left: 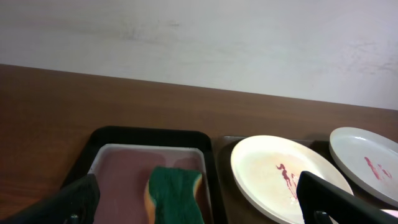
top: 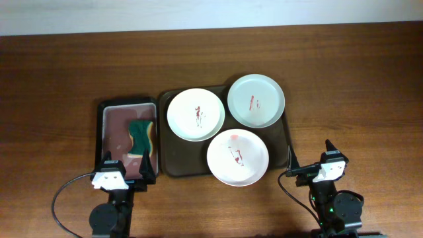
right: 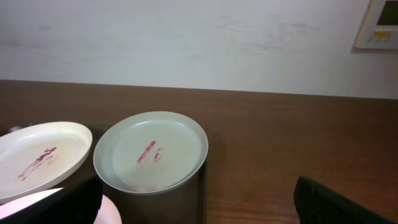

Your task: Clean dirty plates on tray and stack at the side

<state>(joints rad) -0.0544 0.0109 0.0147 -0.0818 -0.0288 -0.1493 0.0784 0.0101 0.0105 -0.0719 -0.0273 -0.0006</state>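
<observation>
Next, I move my left gripper to the green-and-yellow sponge in the sponge tray and close it on the middle of its green side (top: 140, 137) (left: 176, 198).
Three plates lie on the dark brown tray (top: 173, 166): a white plate (top: 195, 115) at its left, a pale mint-green plate (top: 256, 100) at its back right, a pinkish-white plate (top: 238, 157) at its front. Each has red smears. The white plate (left: 283, 177) also shows in the left wrist view, the mint-green plate (right: 151, 152) in the right wrist view. My left gripper (top: 125, 169) is open and empty at the table's front, in front of the sponge tray. My right gripper (top: 310, 160) is open and empty, right of the brown tray's front corner.
A black-rimmed sponge tray (top: 110, 109) stands left of the brown tray and holds a green-and-yellow sponge (top: 141, 135), which also shows in the left wrist view (left: 175, 194). Bare wooden table (top: 357, 99) lies right of the brown tray. A white wall runs behind the table.
</observation>
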